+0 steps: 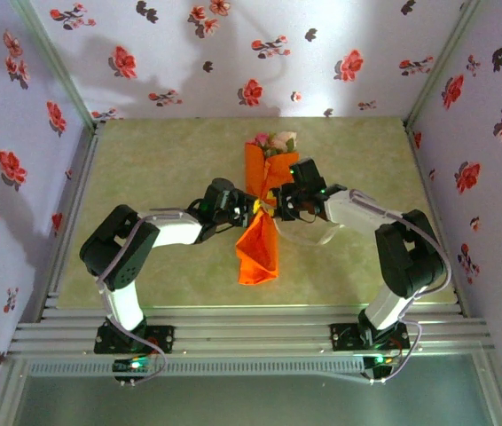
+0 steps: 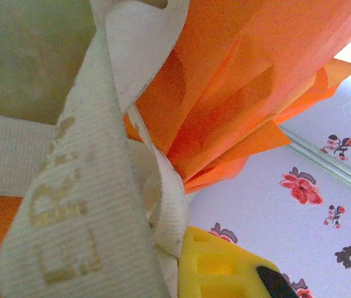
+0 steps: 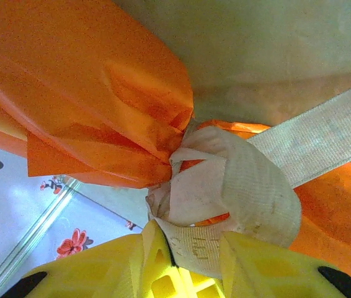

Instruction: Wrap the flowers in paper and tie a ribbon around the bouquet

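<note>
The ribbon knot is slack at the pinched paper; next my right gripper grips the ribbon's flat piece [image 3: 194,247] and pulls it away from my left gripper.
The bouquet [image 1: 260,222] lies on the table as an orange paper [image 3: 82,93] cone, with the flowers [image 1: 274,142] at its far end. The cream ribbon [image 3: 237,186] is wound and knotted round the pinched middle. My left gripper [image 1: 247,209] is at the knot from the left. In the left wrist view one yellow finger [image 2: 222,264] shows, pressed against the ribbon [image 2: 95,205], which hides the other. My right gripper [image 1: 275,206] meets the knot from the right. Its fingers stand apart with a flat strand of ribbon lying between them [image 3: 191,236].
A loose ribbon end [image 1: 311,236] curls on the green table [image 1: 145,160] under the right arm. Flowered walls [image 1: 20,133] close in the left, right and back. A metal rail [image 1: 251,337] runs along the near edge by the arm bases.
</note>
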Tool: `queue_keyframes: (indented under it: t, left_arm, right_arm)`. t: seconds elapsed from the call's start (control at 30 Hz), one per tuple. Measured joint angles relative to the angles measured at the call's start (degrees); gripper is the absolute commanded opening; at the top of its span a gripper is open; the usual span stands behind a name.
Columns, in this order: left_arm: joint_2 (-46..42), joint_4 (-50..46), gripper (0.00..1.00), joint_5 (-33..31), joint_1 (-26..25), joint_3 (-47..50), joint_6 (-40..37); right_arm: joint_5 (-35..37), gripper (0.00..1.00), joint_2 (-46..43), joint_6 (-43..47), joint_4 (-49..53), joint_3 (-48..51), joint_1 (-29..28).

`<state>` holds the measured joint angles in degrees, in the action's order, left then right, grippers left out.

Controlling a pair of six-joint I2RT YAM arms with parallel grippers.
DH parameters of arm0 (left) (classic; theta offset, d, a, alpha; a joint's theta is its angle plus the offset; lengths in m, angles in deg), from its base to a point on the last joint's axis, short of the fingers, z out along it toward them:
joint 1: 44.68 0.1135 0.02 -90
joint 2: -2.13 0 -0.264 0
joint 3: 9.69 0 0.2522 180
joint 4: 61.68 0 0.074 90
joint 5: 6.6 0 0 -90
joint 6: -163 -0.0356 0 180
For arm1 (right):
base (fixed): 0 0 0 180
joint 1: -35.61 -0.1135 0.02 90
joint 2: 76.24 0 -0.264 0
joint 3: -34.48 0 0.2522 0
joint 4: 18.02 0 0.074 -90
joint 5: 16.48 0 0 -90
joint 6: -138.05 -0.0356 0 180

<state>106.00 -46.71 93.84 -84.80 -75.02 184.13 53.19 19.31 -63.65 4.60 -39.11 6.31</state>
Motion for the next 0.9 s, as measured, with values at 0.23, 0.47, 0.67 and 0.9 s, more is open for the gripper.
queue_keyframes:
  t: [0.23, 0.47, 0.67, 0.9]
  left_arm:
    - [-0.02, 0.07, 0.00, 0.02, -0.17, 0.17, 0.00]
    - [-0.22, 0.66, 0.00, 0.00, -0.33, 1.11, 0.00]
    - [-0.42, 0.90, 0.00, 0.00, -0.44, 1.31, 0.00]
    - [-0.46, 1.27, 0.00, 0.00, -0.46, 1.73, 0.00]
  right_arm:
    - [0.31, 0.38, 0.11, -0.04, -1.05, 0.66, 0.00]
    - [0.70, 0.38, 1.46, -0.98, -2.58, 0.74, 0.00]
    - [0.68, 0.38, 2.08, -1.33, -3.41, 0.76, -0.11]
    - [0.81, 0.33, 2.08, -1.51, -3.52, 1.07, -0.39]
